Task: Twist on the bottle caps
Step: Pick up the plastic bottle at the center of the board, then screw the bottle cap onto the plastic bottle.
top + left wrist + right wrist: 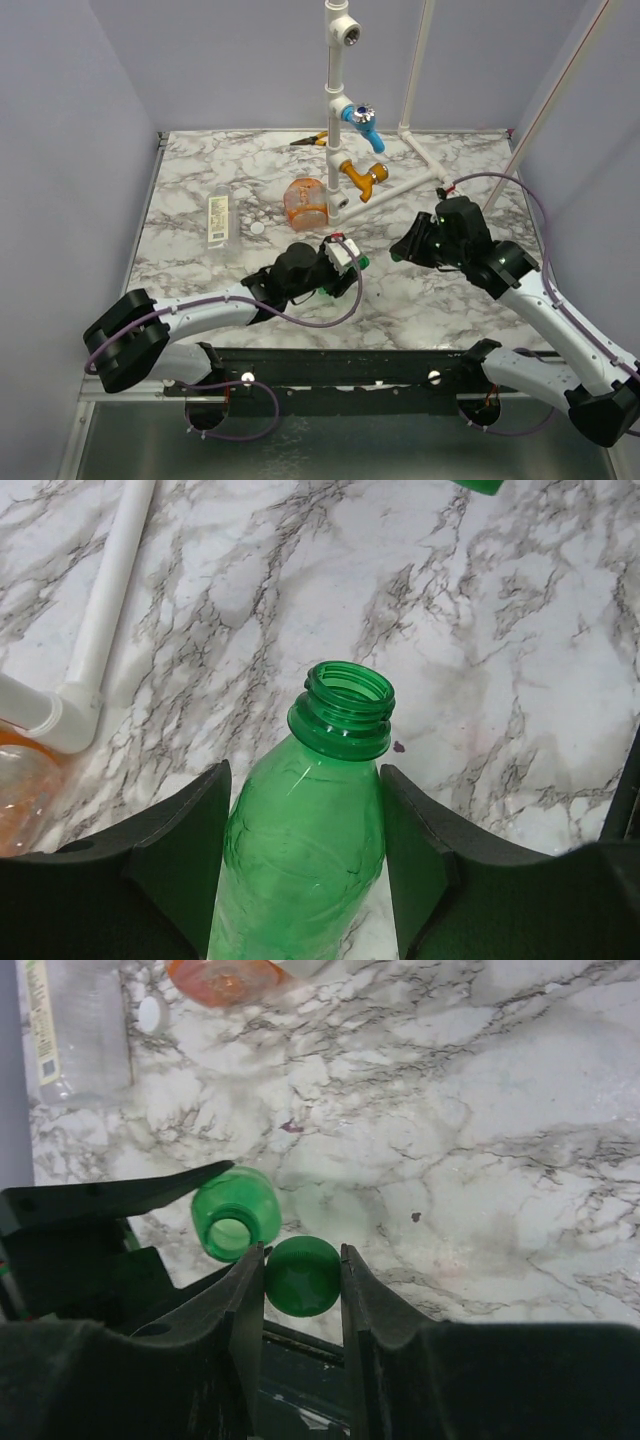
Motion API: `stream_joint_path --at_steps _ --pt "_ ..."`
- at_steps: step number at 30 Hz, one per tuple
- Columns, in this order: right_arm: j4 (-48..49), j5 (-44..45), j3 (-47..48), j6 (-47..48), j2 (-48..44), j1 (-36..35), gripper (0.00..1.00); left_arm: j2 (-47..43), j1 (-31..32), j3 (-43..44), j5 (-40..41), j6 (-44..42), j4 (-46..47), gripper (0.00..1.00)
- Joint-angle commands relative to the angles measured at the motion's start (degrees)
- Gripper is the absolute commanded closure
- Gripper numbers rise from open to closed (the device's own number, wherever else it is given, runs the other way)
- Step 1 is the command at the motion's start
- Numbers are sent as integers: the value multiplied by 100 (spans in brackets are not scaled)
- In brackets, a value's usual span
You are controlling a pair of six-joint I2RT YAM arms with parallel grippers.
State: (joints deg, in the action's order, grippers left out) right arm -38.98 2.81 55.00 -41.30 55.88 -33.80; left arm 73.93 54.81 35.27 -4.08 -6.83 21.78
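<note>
Next, my right gripper lets go of the dark green cap on the opening of the slim green bottle [375, 258] [230, 1236].
My left gripper [305, 855] is shut on the slim green bottle [318, 820], one jaw on each side of its body. The bottle's threaded neck is uncapped and points toward the table's right side. In the top view the left gripper [345, 270] holds this bottle [361, 264] at mid-table. My right gripper [302, 1285] is shut on the dark green cap [302, 1276], just beside the bottle's open mouth [232, 1222] and apart from it. The right gripper [402, 250] is a short way right of the bottle. A white cap [258, 228] lies loose on the table.
An orange bottle [305, 201] stands by the white pipe frame [335, 110], which carries blue and orange tap handles. A clear labelled bottle [218, 218] lies at the left, beside the white cap. Pliers [308, 140] rest at the back. Walls close in on both sides.
</note>
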Motion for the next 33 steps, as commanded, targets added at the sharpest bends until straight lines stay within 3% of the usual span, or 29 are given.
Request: stream_joint_path --at_steps 1,9,19,33 --pt "-395 -548 428 183 203 -37 69 -87 189 -226 133 655 1026 84" --pt "-503 -870 644 197 551 -39 71 446 373 -224 128 653 2092 85" --pt "-731 -959 840 73 559 -38 73 847 430 -355 47 650 2759 85" --pt "-548 -955 754 -18 757 -47 74 969 547 -297 -71 657 2889 85"
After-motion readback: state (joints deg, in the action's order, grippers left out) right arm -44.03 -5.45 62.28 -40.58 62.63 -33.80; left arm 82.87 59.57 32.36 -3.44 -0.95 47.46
